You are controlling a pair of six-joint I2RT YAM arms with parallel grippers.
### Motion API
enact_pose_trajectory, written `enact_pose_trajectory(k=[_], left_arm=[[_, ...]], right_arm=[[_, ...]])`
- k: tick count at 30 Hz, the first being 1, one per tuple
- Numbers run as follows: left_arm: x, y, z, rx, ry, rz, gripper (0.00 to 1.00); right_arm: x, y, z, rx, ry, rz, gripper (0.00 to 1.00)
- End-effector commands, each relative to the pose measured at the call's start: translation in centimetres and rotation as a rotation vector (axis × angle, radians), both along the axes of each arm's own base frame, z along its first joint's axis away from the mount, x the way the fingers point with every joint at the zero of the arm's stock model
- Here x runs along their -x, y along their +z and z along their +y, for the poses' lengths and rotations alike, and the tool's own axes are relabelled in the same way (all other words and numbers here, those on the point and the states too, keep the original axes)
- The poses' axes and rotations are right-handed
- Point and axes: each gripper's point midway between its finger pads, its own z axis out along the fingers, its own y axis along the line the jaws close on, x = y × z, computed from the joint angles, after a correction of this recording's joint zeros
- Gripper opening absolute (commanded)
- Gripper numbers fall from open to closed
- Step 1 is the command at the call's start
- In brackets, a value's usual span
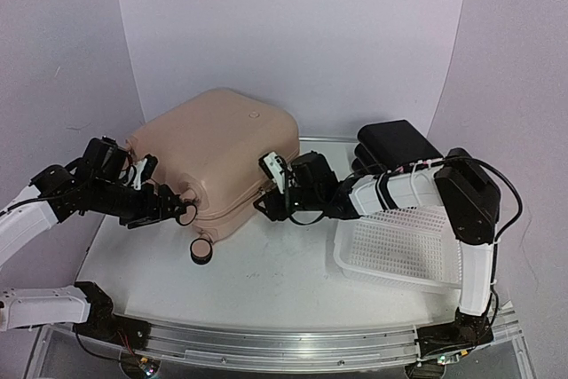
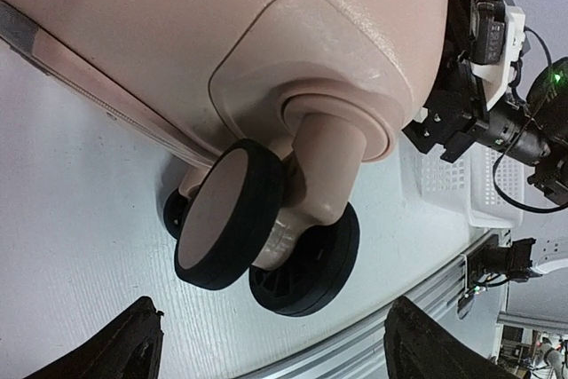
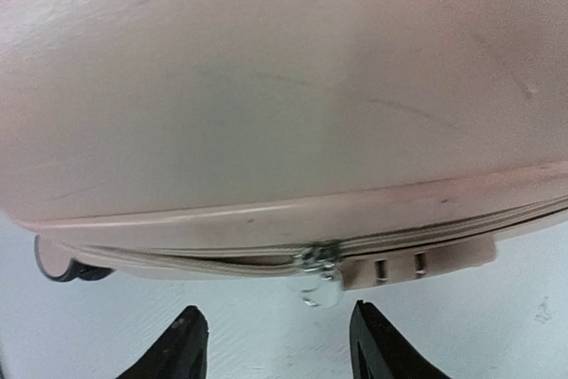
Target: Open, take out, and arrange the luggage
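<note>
My right gripper has the zipper pull hanging beyond its fingertips, near one finger, so next I turn the gripper and pinch the zipper pull close to the seam (image 3: pixel 318 259).
The pale pink luggage (image 1: pixel 217 157) lies flat and shut on the white table, with a black-and-pink wheel (image 1: pixel 201 250) at its near corner. My left gripper (image 1: pixel 177 210) is open at the luggage's near left corner; in the left wrist view the twin wheel (image 2: pixel 266 228) hangs just beyond its spread fingertips (image 2: pixel 124 348). My right gripper (image 1: pixel 266 188) is open at the luggage's right side. In the right wrist view the silver zipper pull (image 3: pixel 321 274) on the luggage's seam (image 3: pixel 266 130) sits just ahead of the gap between its fingertips (image 3: pixel 380 343), untouched.
A white perforated basket (image 1: pixel 404 241) lies at the right, under my right arm. A black box (image 1: pixel 395 144) stands behind it. The table's near metal rail (image 1: pixel 284 343) runs along the front. White backdrop walls close the back.
</note>
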Motion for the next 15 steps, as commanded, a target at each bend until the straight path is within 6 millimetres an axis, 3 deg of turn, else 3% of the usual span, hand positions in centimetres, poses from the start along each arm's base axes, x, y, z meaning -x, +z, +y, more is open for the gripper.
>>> enact_pose_trajectory(k=[1, 4, 7, 11, 15], left_arm=[[-0.5, 3.0, -1.4, 0.080, -0.046, -0.068, 0.86], [-0.4, 3.5, -1.6, 0.101, -0.055, -0.086, 0.86], [-0.9, 3.9, -1.6, 0.097, -0.053, -0.117, 0.87], [-1.9, 3.3, -1.9, 0.059, -0.059, -0.110, 0.86], [-2.5, 1.8, -2.6, 0.032, -0.075, -0.059, 0.82]], right_arm=[[0.4, 4.9, 0.1, -0.228, 0.099, 0.195, 0.63], [-1.0, 4.7, -1.0, -0.273, 0.076, 0.273, 0.70], [-1.8, 4.4, -1.6, -0.291, 0.071, 0.303, 0.70], [-1.9, 4.8, -0.7, -0.324, 0.146, 0.324, 0.66], [-1.9, 5.0, 0.4, -0.350, 0.208, 0.342, 0.55]])
